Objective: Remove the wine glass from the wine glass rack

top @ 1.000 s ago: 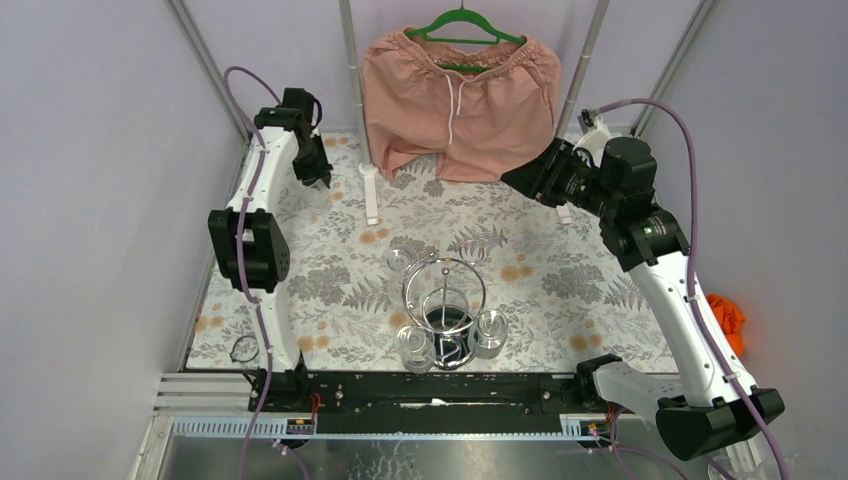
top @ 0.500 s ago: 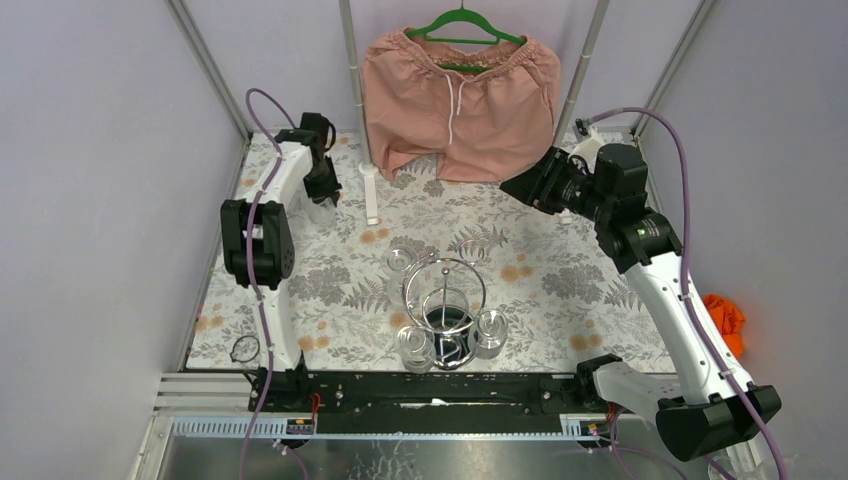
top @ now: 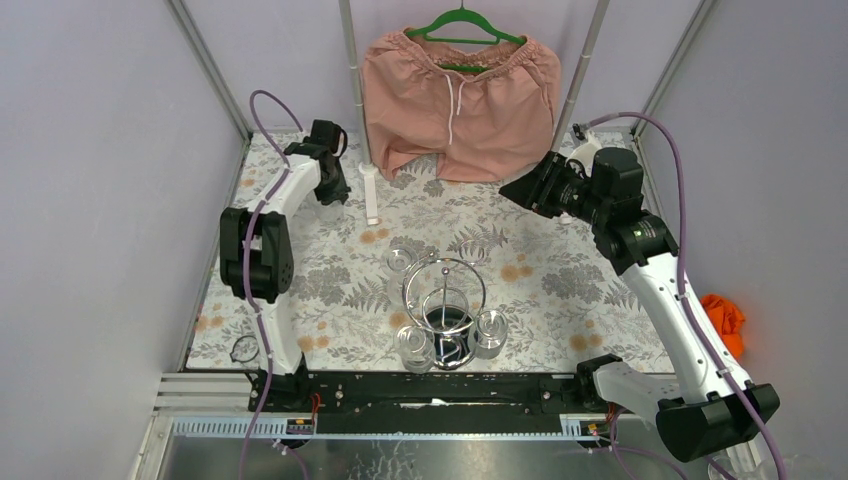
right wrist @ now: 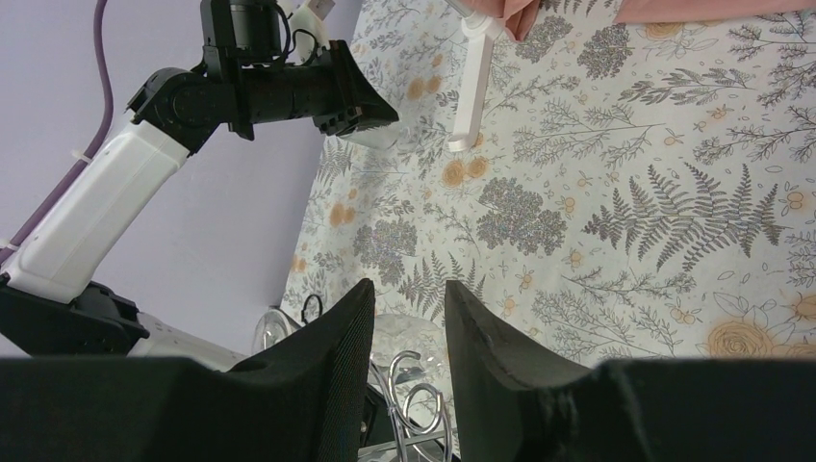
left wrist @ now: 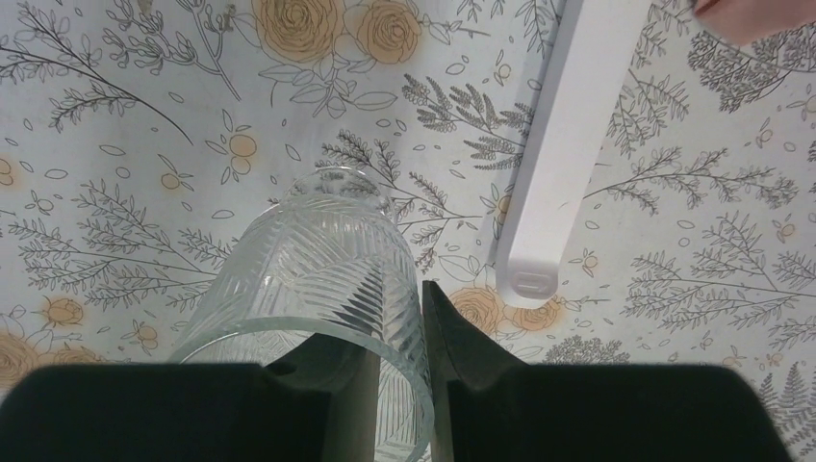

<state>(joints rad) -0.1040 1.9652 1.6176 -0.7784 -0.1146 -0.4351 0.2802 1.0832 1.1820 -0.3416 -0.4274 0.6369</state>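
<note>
My left gripper is going to release the cut-pattern wine glass on the flowered table [top: 328, 213] [left wrist: 332, 231], beside the near end of the white bar.
My left gripper [top: 329, 196] is at the far left back of the table, shut on the rim of a cut-pattern wine glass [top: 324, 211]. In the left wrist view the gripper [left wrist: 385, 318] has one finger inside the glass [left wrist: 318, 250] and one outside, pinching its wall. The chrome wine glass rack [top: 445, 297] stands near the front middle with other glasses [top: 490, 331] hanging on it. My right gripper [top: 518, 190] hovers open and empty at the back right. In the right wrist view it [right wrist: 409, 289] looks down on the rack's loops [right wrist: 406, 385].
Pink shorts [top: 460, 100] hang on a green hanger at the back. A white bar [top: 370, 192] lies right of the held glass, and it shows in the left wrist view [left wrist: 558, 144]. A black ring [top: 245, 348] lies front left. An orange cloth [top: 726, 316] lies outside at the right.
My left arm has lowered the glass toward the table, with only a slight shift sideways. My right gripper has moved slightly down.
</note>
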